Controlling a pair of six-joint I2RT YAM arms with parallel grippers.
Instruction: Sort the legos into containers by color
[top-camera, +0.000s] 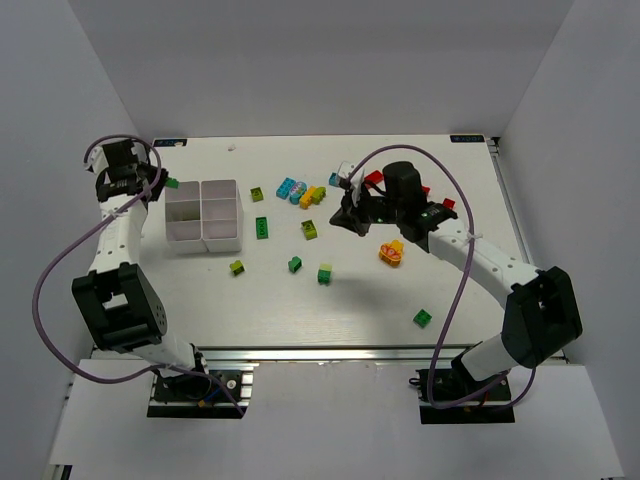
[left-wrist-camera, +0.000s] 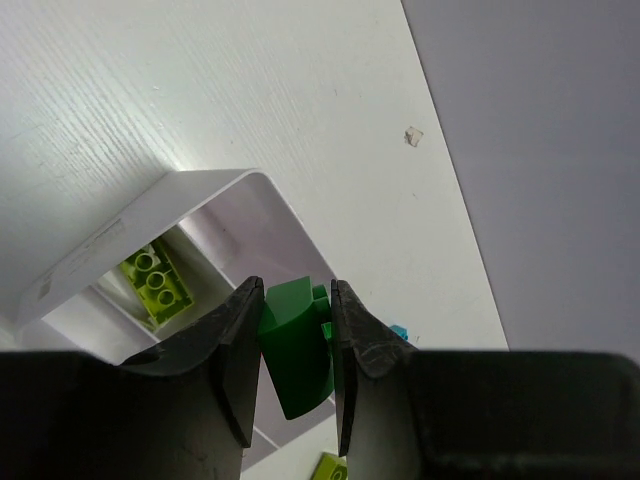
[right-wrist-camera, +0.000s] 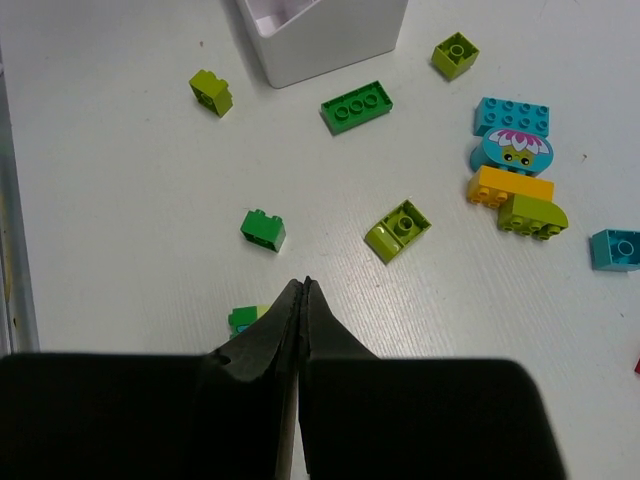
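Note:
The robot's left gripper should release the dark green lego in the empty tray compartment (top-camera: 177, 191) (left-wrist-camera: 212, 236) just behind the lime lego.
My left gripper (left-wrist-camera: 294, 290) is shut on a dark green lego (left-wrist-camera: 295, 345), held just above the far left corner of the white divided tray (left-wrist-camera: 215, 185). From above, that gripper (top-camera: 160, 183) is at the tray's (top-camera: 203, 240) far left side. One compartment holds a lime lego (left-wrist-camera: 157, 283). My right gripper (right-wrist-camera: 303, 284) is shut with nothing in it, hovering over the table between a small green lego (right-wrist-camera: 263, 229) and a lime curved one (right-wrist-camera: 398, 229). A green-and-lime lego (right-wrist-camera: 240, 318) is half hidden behind its left finger. From above, this gripper (top-camera: 345, 218) is mid-table.
Loose legos lie scattered: a flat green one (top-camera: 262, 227), lime ones (top-camera: 237, 267), a cyan, orange and lime cluster (right-wrist-camera: 510, 186), red ones (top-camera: 373, 178) at the back, an orange-red piece (top-camera: 391, 252), and a green one (top-camera: 423, 318) near the front right.

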